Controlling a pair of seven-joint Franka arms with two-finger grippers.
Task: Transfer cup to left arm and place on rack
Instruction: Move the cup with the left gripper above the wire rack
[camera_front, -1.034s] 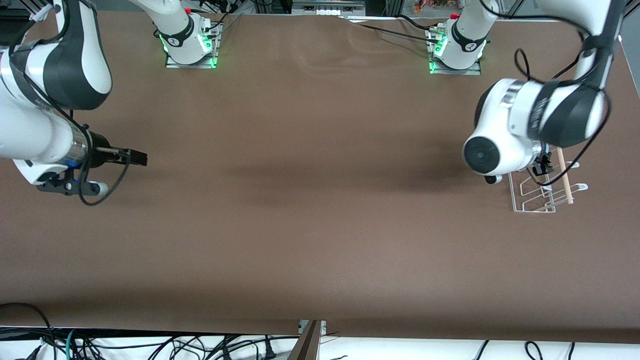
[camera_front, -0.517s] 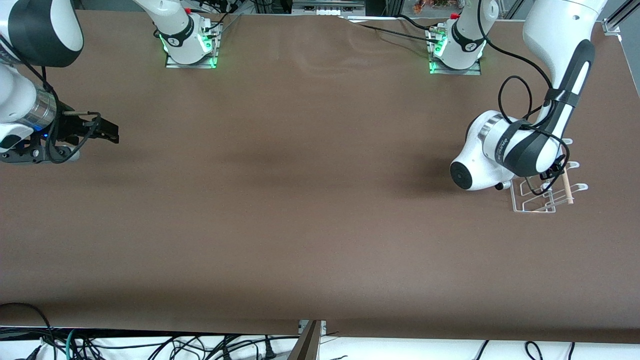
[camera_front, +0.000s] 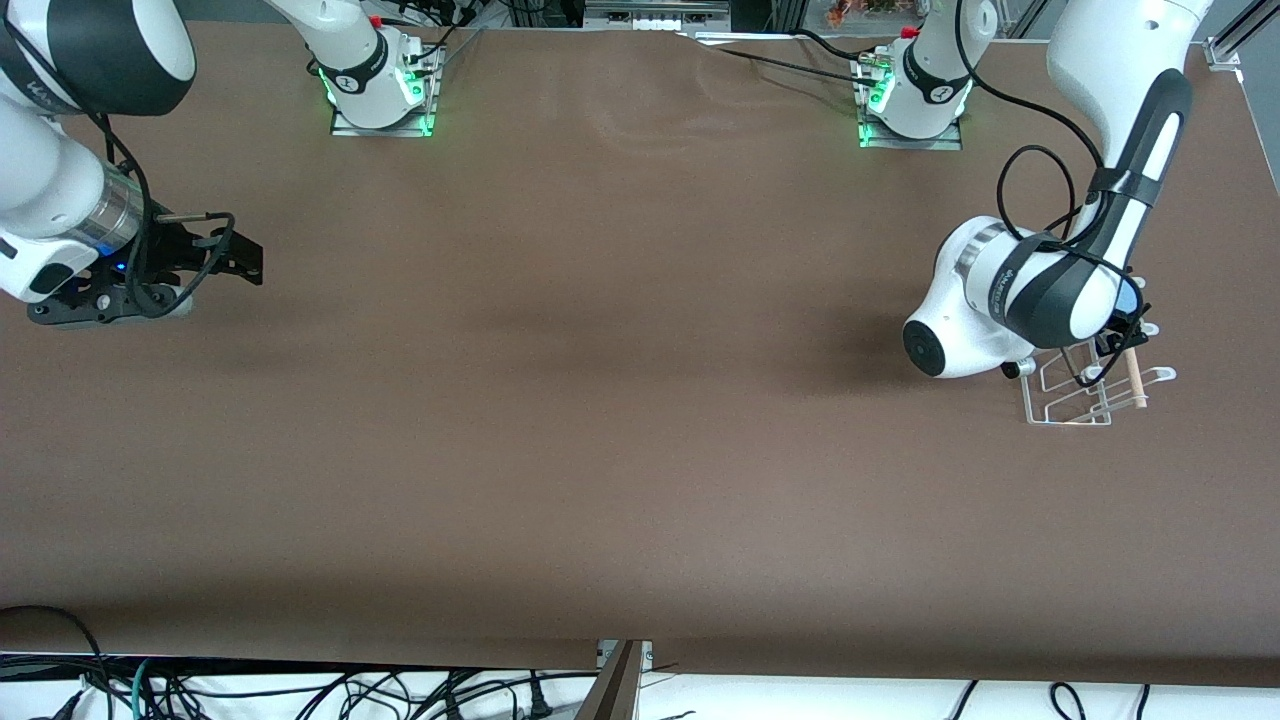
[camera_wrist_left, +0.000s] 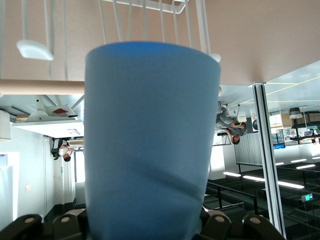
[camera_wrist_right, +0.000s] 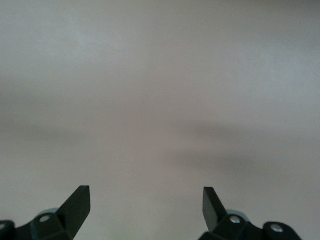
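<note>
Next, I set the light-blue cup down with my left gripper on the rack's white wires (camera_front: 1070, 353) next to the wooden dowel.
The light-blue cup (camera_wrist_left: 150, 140) fills the left wrist view, clamped at its lower part between the jaws of my left gripper (camera_front: 1125, 335). That gripper hangs low over the white wire rack (camera_front: 1070, 395), and the arm hides the cup in the front view. Past the cup, the left wrist view shows the rack's wires (camera_wrist_left: 150, 20) and its wooden dowel (camera_wrist_left: 40, 86) close by. The dowel (camera_front: 1133, 378) lies across the rack. My right gripper (camera_front: 245, 262) is open and empty above bare table at the right arm's end; its fingertips (camera_wrist_right: 80, 200) stand wide apart.
The rack stands near the table edge at the left arm's end. The arm bases (camera_front: 378, 85) (camera_front: 915, 95) sit along the top of the front view. Cables (camera_front: 300, 690) hang below the table's front edge. The brown table (camera_front: 620, 400) is bare between the arms.
My left arm has come down lower over the rack with the cup. My right gripper has risen higher above the table, still open.
</note>
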